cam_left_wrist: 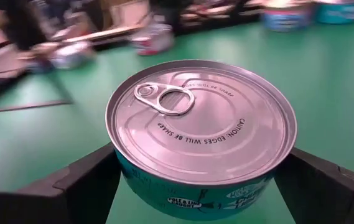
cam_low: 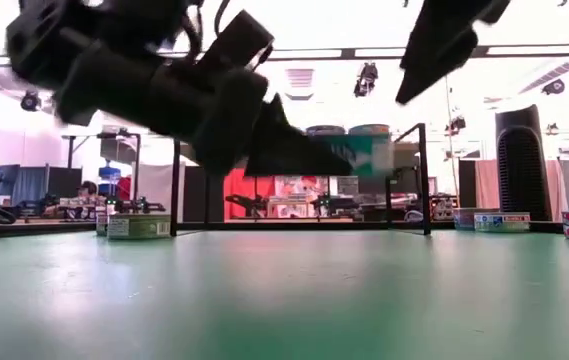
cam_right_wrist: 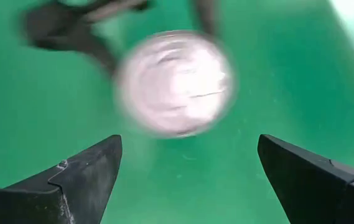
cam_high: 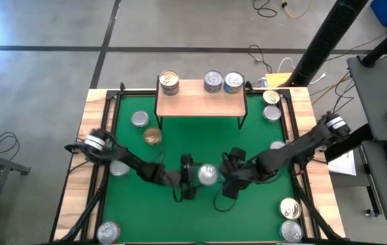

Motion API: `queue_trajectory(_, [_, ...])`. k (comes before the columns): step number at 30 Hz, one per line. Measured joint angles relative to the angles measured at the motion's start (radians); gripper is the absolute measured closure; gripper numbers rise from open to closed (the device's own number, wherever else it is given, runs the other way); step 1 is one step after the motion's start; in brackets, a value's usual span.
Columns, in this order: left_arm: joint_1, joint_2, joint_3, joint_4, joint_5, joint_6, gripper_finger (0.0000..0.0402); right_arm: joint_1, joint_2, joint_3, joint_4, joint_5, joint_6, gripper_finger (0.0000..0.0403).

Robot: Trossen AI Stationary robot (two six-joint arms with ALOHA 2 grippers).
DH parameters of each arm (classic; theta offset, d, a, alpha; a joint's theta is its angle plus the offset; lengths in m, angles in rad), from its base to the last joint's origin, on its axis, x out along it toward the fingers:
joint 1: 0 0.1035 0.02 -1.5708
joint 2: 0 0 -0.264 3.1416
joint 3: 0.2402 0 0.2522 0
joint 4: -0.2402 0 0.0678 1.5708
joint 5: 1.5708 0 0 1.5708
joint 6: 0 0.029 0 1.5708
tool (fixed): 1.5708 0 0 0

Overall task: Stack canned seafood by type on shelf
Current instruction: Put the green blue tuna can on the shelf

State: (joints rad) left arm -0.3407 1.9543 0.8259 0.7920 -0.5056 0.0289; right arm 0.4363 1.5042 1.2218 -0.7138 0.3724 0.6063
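Observation:
My left gripper holds the seafood can now. My right gripper will close over the shelf's empty middle (cam_high: 190,101), just above the top of that can.
A seafood can (cam_left_wrist: 201,124) with a silver pull-tab top and teal sides hangs above the green mat (cam_high: 179,218) at the table's middle, between the fingers of my left gripper (cam_high: 196,175). My right gripper (cam_right_wrist: 189,168) stands open just right of that can and higher, with nothing between its fingers. The shelf (cam_high: 200,102), a light wood board on black legs, stands at the far edge with three stacks of cans on top: one at its left end (cam_high: 169,83) and two side by side (cam_high: 224,82) toward its right end. My left gripper pinches the can's teal side wall (cam_left_wrist: 124,171) between its two fingers, one on each opposite side. The fingers (cam_low: 294,150) come nearly level from the table's left, slanting a little down. The can (cam_low: 364,155) is lifted clear of the mat, top up.
Loose cans lie on the mat: two (cam_high: 145,128) left of the shelf, one (cam_high: 119,167) under the left arm, one (cam_high: 108,233) at the near left corner, three along the right side (cam_high: 272,113), two (cam_high: 289,218) at the near right.

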Motion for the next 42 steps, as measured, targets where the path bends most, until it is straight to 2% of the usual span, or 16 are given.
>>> queue_trajectory(4, [0.083,-0.164,-0.002,-0.165,-0.077,0.036,0.0046,0.011,-0.055,0.000,0.016,0.051,-0.046,0.0035])
queue_trajectory(9, [0.204,-0.332,-0.002,-0.338,-0.107,0.049,0.0044,-0.010,-0.089,0.000,0.059,0.233,-0.143,0.0035])
queue_trajectory(12, [0.284,-0.395,-0.003,-0.379,-0.107,0.050,0.0043,-0.055,-0.096,0.000,0.114,0.312,-0.275,0.0036])
queue_trajectory(15, [0.364,-0.421,-0.004,-0.405,-0.106,0.050,0.0043,-0.129,-0.095,0.000,0.217,0.314,-0.431,0.0047])
queue_trajectory(19, [0.451,-0.431,-0.004,-0.414,-0.095,0.052,0.0042,-0.257,-0.094,0.000,0.382,0.230,-0.605,0.0089])
queue_trajectory(23, [0.512,-0.419,-0.004,-0.416,-0.076,0.049,0.0042,-0.404,-0.094,0.001,0.535,0.165,-0.679,0.0155])
queue_trajectory(25, [0.543,-0.415,-0.004,-0.419,-0.050,0.038,0.0041,-0.477,-0.090,0.001,0.585,0.069,-0.679,0.0195])
queue_trajectory(28, [0.580,-0.412,-0.004,-0.420,-0.003,0.017,0.0041,-0.580,-0.063,0.002,0.626,-0.160,-0.666,0.0259])
queue_trajectory(30, [0.599,-0.412,-0.004,-0.420,0.036,0.017,0.0041,-0.626,-0.027,0.002,0.665,-0.244,-0.670,0.0302])
queue_trajectory(34, [0.623,-0.412,-0.004,-0.434,0.083,0.034,0.0037,-0.693,0.055,0.002,0.769,-0.249,-0.675,0.0378])
queue_trajectory(42, [0.637,-0.412,-0.002,-0.471,0.079,0.034,0.0006,-0.762,0.209,0.097,0.751,-0.249,-0.697,0.0392])
